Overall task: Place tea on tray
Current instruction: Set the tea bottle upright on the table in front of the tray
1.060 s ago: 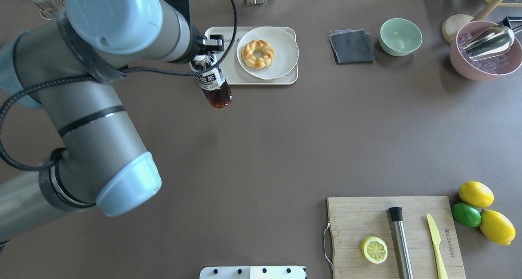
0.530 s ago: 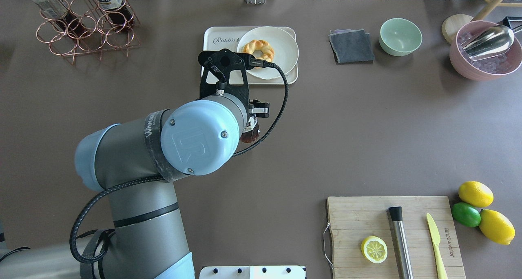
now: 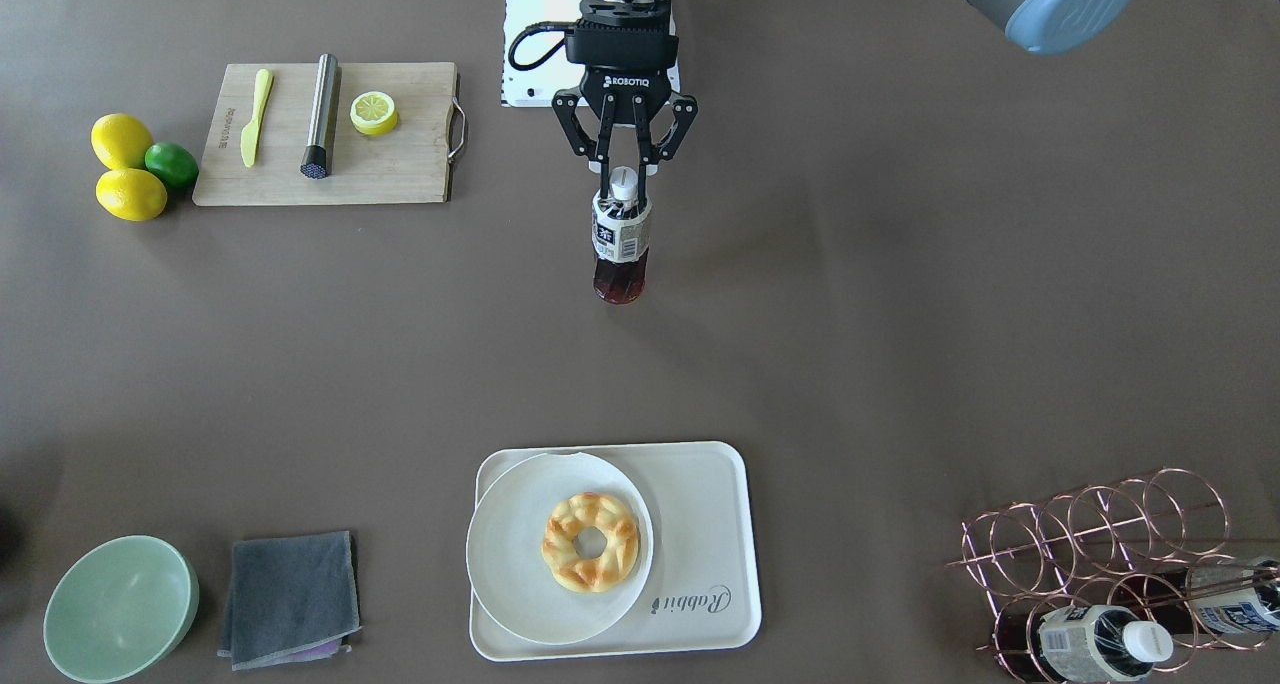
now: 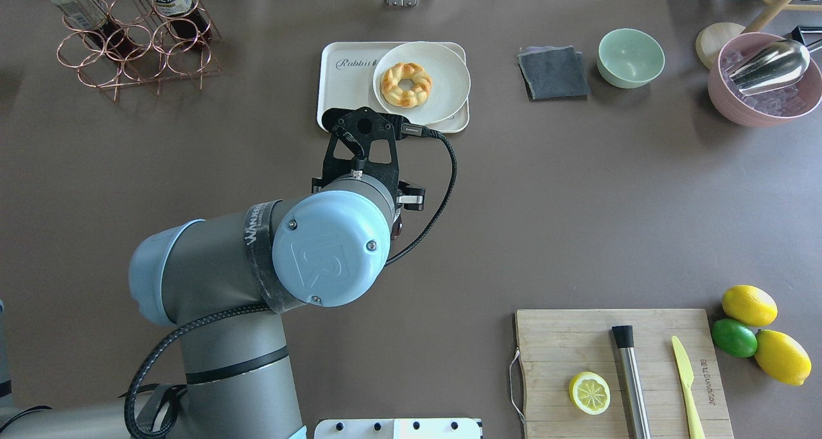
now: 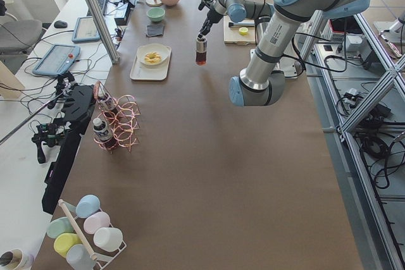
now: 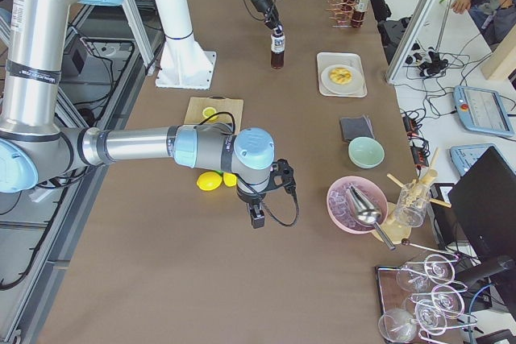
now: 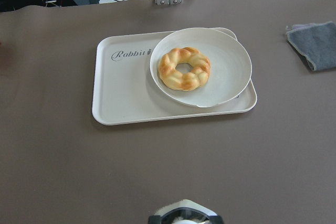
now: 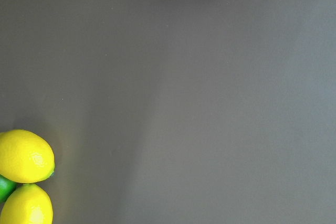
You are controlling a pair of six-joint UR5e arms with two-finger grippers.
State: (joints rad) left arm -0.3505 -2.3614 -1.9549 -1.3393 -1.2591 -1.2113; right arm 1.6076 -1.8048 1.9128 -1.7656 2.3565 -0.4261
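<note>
Next, my left gripper lets go of the tea on the bare table [image 3: 608, 274], in the space that lies between the white base plate and the tray.
My left gripper [image 3: 624, 176] is shut on the white cap of the tea [image 3: 621, 239], a small bottle of dark reddish-brown liquid that hangs upright. It is near the middle of the table, well short of the tray [image 3: 700, 509] on the robot's side. In the overhead view part of the gripper shows past the wrist, and only a sliver of the bottle [image 4: 397, 226] shows. The tray's [image 4: 343, 92] left part with the "Rabbit" lettering is bare. My right gripper [image 6: 256, 219] shows only in the exterior right view, near the lemons, and I cannot tell its state.
A round plate [image 4: 443, 83] with a doughnut [image 4: 406, 84] fills the tray's right part. A copper rack [image 4: 128, 47] with two more bottles stands far left. A grey cloth [image 4: 553, 73], green bowl [image 4: 630, 58], pink ice bowl [image 4: 764, 79], cutting board [image 4: 552, 343] and lemons [image 4: 749, 305] are on the right.
My left arm has carried the bottle away from the tray's left edge, back toward the robot and a little right. The rack it hid a second ago now shows.
</note>
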